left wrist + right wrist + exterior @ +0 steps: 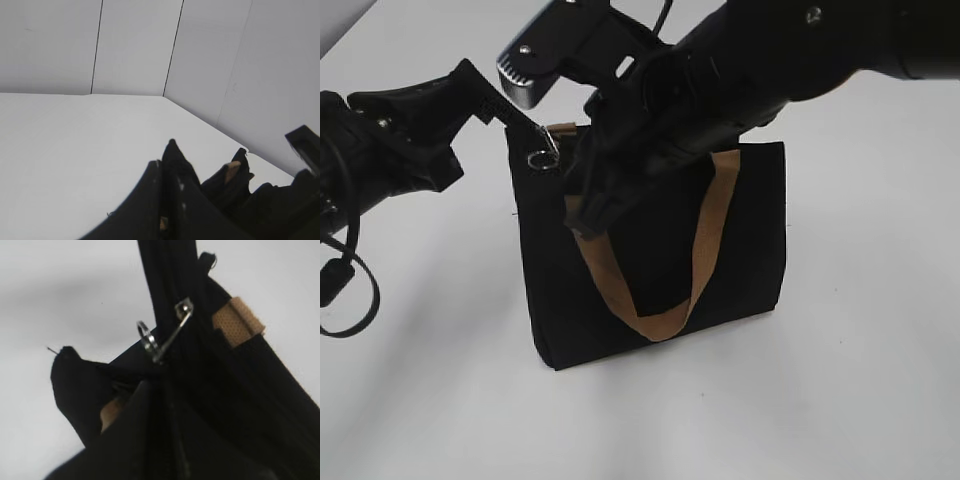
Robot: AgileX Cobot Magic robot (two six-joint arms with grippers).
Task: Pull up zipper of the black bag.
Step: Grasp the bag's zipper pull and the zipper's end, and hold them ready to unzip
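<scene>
The zipper's pull tab is past the closed fingers of my right gripper, so my right gripper should open and grab the pull tab's ring end (542,160) before pulling.
The black bag (660,250) stands upright on the white table, its tan loop handle (705,240) hanging down the front. The zipper's silvery pull tab with a small ring (542,157) sits at the bag's top left corner. My left gripper (510,115) is shut on the loose end of the black zipper strip; in the left wrist view the fabric peaks between its fingers (170,165). My right gripper (575,190) reaches across the bag's top. In the right wrist view its fingers (152,385) are closed on the black zipper strip between the bag's top edges, just below the pull tab (162,337).
White table (840,400) all round the bag. White wall panels (135,45) stand behind the table. A black cable loop (345,295) hangs from the left arm at the table's left edge.
</scene>
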